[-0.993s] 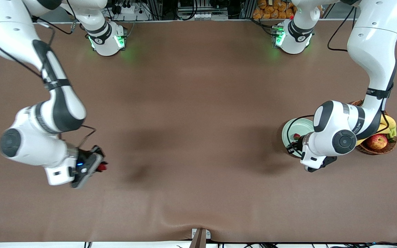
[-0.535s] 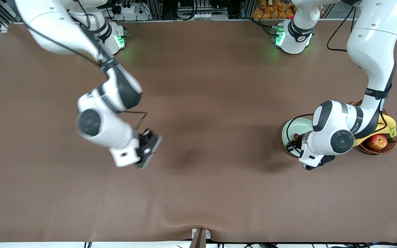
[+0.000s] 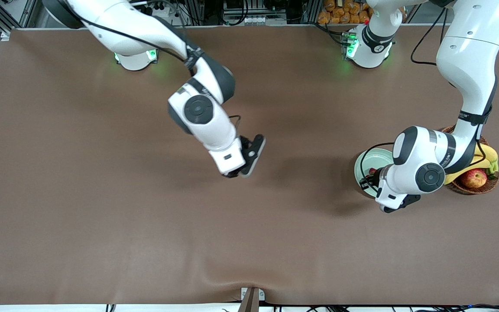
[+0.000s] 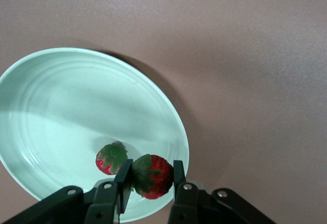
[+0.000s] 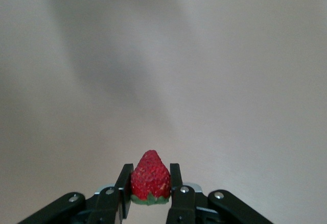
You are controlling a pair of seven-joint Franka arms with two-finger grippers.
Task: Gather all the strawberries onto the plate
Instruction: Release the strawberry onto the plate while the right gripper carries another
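The strawberry in my right gripper should go on the bare brown cloth [image 3: 273, 156] just past its fingertips, toward the plate.
The pale mint-green plate [image 3: 377, 157] lies near the left arm's end of the table and also shows in the left wrist view [image 4: 61, 96]. One strawberry [image 4: 110, 158] lies in it. My left gripper [image 4: 149, 170] hangs low over the plate's rim [image 3: 371, 177], shut on a second strawberry [image 4: 156, 178] with its green cap against one finger. My right gripper [image 5: 150, 168] is shut on a third strawberry [image 5: 150, 183], tip outward. It is in the air over the middle of the table [image 3: 251, 156]. That berry is hidden in the front view.
A brown wicker basket [image 3: 477, 190] stands beside the plate, toward the left arm's end. It holds a red-yellow apple [image 3: 474, 177] and bananas [image 3: 488, 155]. The left arm's wrist covers part of the plate and basket. Brown cloth covers the table.
My right arm has swung from the right arm's end of the table to over its middle, carrying the strawberry. My left gripper has stayed over the plate with its strawberry.
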